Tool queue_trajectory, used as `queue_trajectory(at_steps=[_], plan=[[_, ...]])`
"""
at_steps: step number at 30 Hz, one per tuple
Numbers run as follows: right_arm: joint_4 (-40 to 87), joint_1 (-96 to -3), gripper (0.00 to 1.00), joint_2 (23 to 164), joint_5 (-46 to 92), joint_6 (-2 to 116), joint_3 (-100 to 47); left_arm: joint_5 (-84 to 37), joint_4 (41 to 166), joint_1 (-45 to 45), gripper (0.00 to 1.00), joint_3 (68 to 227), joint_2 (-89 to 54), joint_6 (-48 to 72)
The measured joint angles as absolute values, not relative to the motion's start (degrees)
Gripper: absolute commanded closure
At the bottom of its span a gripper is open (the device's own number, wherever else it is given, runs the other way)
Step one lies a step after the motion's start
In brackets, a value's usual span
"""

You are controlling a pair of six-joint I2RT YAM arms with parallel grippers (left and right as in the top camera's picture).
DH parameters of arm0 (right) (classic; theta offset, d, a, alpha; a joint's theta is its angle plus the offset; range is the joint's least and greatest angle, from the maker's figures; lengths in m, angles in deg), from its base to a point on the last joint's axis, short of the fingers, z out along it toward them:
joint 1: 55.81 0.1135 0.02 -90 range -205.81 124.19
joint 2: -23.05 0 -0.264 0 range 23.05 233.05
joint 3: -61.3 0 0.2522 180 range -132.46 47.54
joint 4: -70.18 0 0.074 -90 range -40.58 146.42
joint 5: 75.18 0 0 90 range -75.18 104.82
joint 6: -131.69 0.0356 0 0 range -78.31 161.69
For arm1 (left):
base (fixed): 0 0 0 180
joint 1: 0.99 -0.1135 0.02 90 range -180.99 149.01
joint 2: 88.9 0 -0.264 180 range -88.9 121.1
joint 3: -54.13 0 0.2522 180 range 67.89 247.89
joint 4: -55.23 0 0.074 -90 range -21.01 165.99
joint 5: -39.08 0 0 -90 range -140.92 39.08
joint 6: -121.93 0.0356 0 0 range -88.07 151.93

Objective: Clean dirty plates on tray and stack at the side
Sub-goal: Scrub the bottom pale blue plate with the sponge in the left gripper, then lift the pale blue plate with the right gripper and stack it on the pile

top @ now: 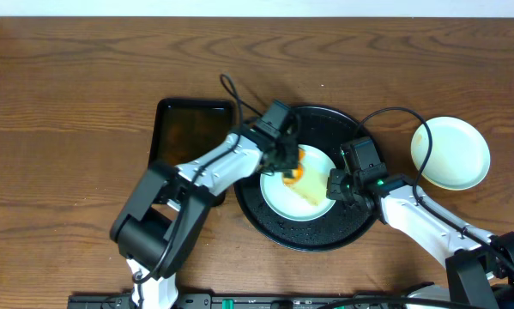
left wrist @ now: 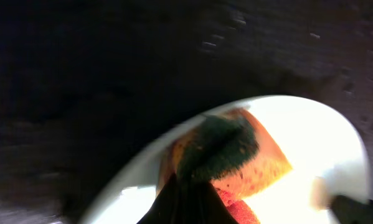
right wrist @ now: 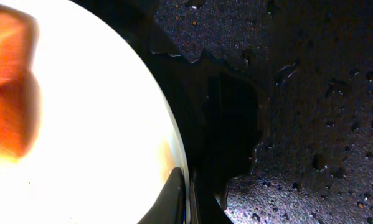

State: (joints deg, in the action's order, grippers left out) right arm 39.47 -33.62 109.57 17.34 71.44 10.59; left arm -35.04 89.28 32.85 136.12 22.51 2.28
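Observation:
I need to set the orange sponge down with my left gripper near the middle of the smaller dark rectangular tray [top: 184,155].
A pale mint-blue plate [top: 284,199] lies on the round black tray [top: 323,120]. My left gripper [top: 287,165] is shut on an orange sponge with a dark green scrub face [left wrist: 236,155] and presses it onto the plate's far part [left wrist: 317,137]. My right gripper [top: 335,185] is shut on the plate's right rim; the right wrist view shows the rim [right wrist: 174,149] clamped between the fingers [right wrist: 187,196]. A second pale plate [top: 452,154] rests on the bare wood at the right. A third plate does not show.
A smaller dark rectangular tray [top: 192,129] sits to the left of the round tray. The black tray's surface [right wrist: 311,93] is wet with drops and a puddle. A black cable [top: 415,142] crosses the left edge of the plate on the wood.

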Motion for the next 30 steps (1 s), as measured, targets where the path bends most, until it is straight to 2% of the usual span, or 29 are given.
queue_trajectory(at_steps=[6, 14, 19, 25, 30], plan=[[39.34, -33.62, 0.99, 109.57, 17.34, 71.44, 10.52, -39.32, 97.06, 32.04, 0.92, 135.5, 17.47, 5.45], [41.5, -33.59, 0.99, 109.7, 15.96, 70.94, 10.65, -44.46, 102.42, 28.79, 0.93, 135.22, 3.04, 8.18], [46.88, -33.59, 0.99, 110.38, 13.76, 66.94, 10.7, -48.06, 105.28, 22.84, 0.93, 135.2, 1.79, 8.42], [45.92, -33.59, 0.99, 108.32, 12.27, 62.2, 9.1, -50.08, 106.57, 13.07, 0.92, 135.2, 1.82, 8.44], [44.91, -33.59, 0.99, 102.62, 5.67, 58.27, 6.74, -50.93, 106.79, 6.41, 0.92, 135.2, 1.82, 8.44]])
